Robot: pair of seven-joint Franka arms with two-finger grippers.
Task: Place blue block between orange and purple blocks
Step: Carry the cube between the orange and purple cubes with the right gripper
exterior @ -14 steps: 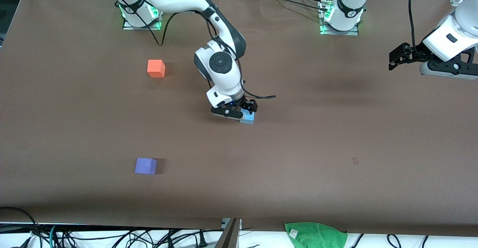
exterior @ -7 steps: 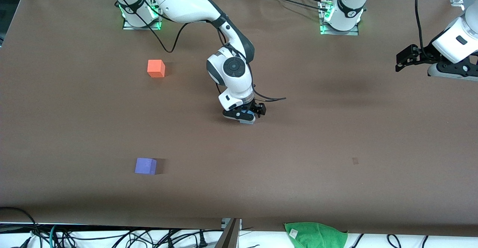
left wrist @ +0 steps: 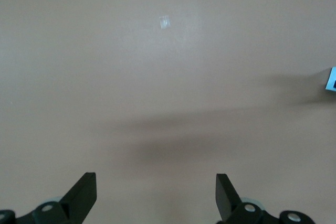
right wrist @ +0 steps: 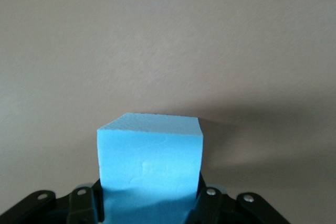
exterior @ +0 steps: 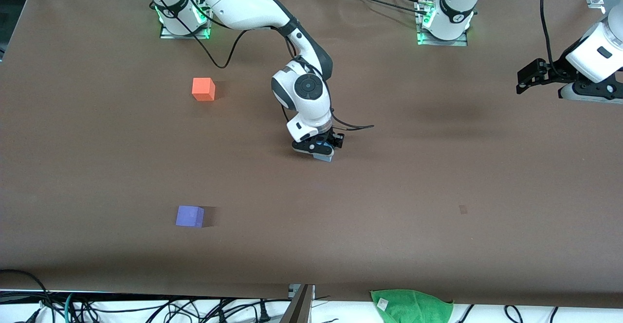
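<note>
The robot's right gripper will set the blue block, now near the table's middle, down on the table, halfway (exterior: 200, 151) between the orange and purple blocks.
The blue block (exterior: 325, 157) sits on the brown table near its middle. My right gripper (exterior: 321, 149) is down over it, and only the block's lower edge shows in the front view. In the right wrist view the block (right wrist: 149, 156) fills the gap between the jaws of the right gripper (right wrist: 149, 199), which press on its two sides. The orange block (exterior: 203, 89) lies toward the right arm's end, near the bases. The purple block (exterior: 190, 216) lies nearer the front camera, at that same end. My left gripper (exterior: 526, 76) waits open and empty, high over the left arm's end; it also shows in the left wrist view (left wrist: 156, 192).
A green cloth (exterior: 412, 305) lies off the table's front edge. A small pale mark (exterior: 463, 209) is on the table toward the left arm's end, and shows in the left wrist view (left wrist: 164, 22). Cables hang below the front edge.
My right gripper came over the blue block from beside it, settled down around it and closed on its sides. The left arm drew back a little toward its end of the table.
</note>
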